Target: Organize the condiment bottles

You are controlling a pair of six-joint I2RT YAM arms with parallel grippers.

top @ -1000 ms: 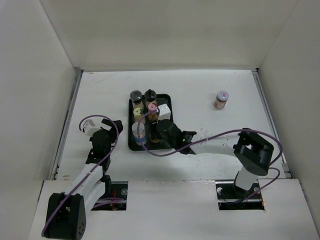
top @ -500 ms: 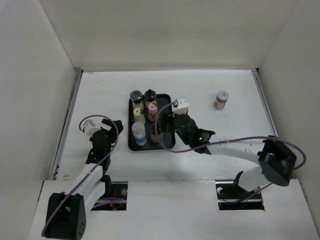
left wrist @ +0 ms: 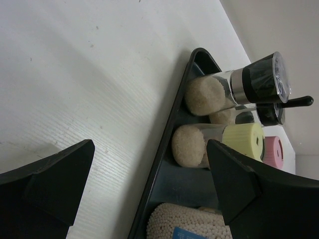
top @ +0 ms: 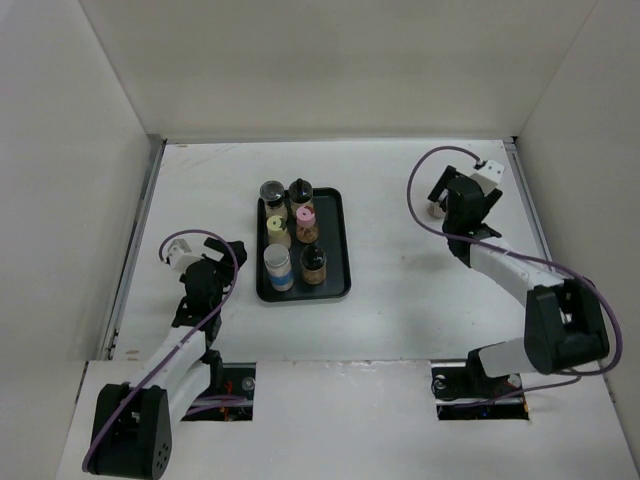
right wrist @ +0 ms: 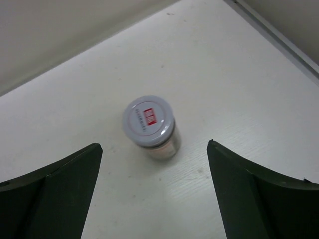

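Next, my right gripper goes down to the lid [top: 439,205] [right wrist: 149,123] of the lone white-lidded jar and closes there, a finger on each side.
A black tray [top: 340,262] holds several condiment bottles: a black-capped jar [top: 272,192], a dark bottle [top: 301,190], a yellow-capped jar [top: 278,227], a pink-capped jar [top: 304,218], a taller white bottle with a blue band [top: 279,266] and another black-capped jar [top: 314,262]. One white-lidded jar [right wrist: 149,127] stands alone at the far right of the table. My right gripper [right wrist: 153,148] is open above it, a finger on each side, not touching. My left gripper [left wrist: 149,145] is open and empty at the tray's left edge [left wrist: 167,149].
White walls close in the table on the left, back and right. A raised rail [right wrist: 279,35] runs along the right edge close to the lone jar. The right arm's purple cable [top: 415,195] loops above the table between the tray and the jar.
My right arm has swung from the tray to the far right and now hovers over the lone jar. A black-capped jar now stands free at the tray's front right. The left arm has not moved.
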